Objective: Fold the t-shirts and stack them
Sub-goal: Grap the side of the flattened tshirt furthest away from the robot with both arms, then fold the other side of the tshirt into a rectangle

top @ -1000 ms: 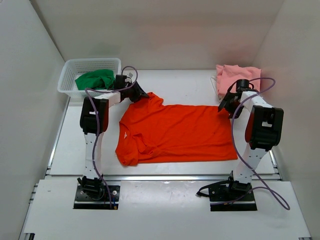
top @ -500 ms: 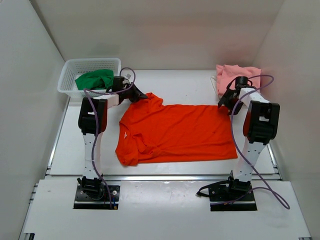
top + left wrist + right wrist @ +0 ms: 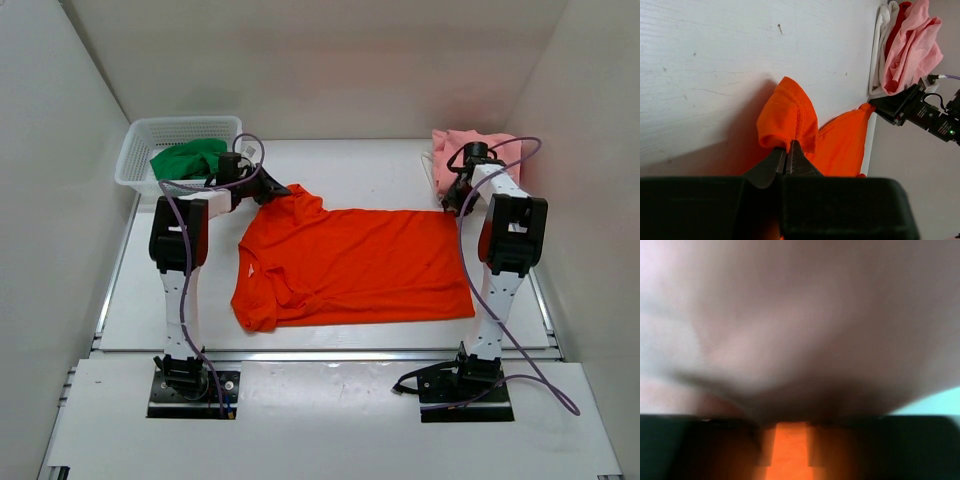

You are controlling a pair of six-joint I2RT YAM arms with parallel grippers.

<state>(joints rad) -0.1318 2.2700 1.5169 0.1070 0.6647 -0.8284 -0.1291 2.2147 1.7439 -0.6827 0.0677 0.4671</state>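
Note:
The robot's left gripper should release the orange-red t-shirt's far sleeve on the shirt's body [image 3: 281,267], just past the rumpled near sleeve.
The orange-red t-shirt [image 3: 350,265] lies spread flat in the middle of the table. My left gripper [image 3: 270,190] is shut on its far left sleeve; the left wrist view shows the jaws [image 3: 788,150] pinched on a bunched fold of that orange-red cloth [image 3: 787,117]. My right gripper [image 3: 450,206] is at the shirt's far right corner, with orange-red cloth [image 3: 789,450] between its fingers in the blurred right wrist view. The pale pink t-shirt [image 3: 470,150] lies folded on a stack at the far right, just behind the right gripper. The green t-shirt [image 3: 185,160] sits in the basket.
A white mesh basket [image 3: 140,135] stands at the far left corner. White walls close in the table on the left, right and far sides. The pink t-shirt [image 3: 912,45] also shows in the left wrist view, over folded white and red cloth.
Only the right gripper has moved slightly toward the far side, leaving the orange-red shirt's far edge about where it was. The right gripper is now closer to the pink shirt.

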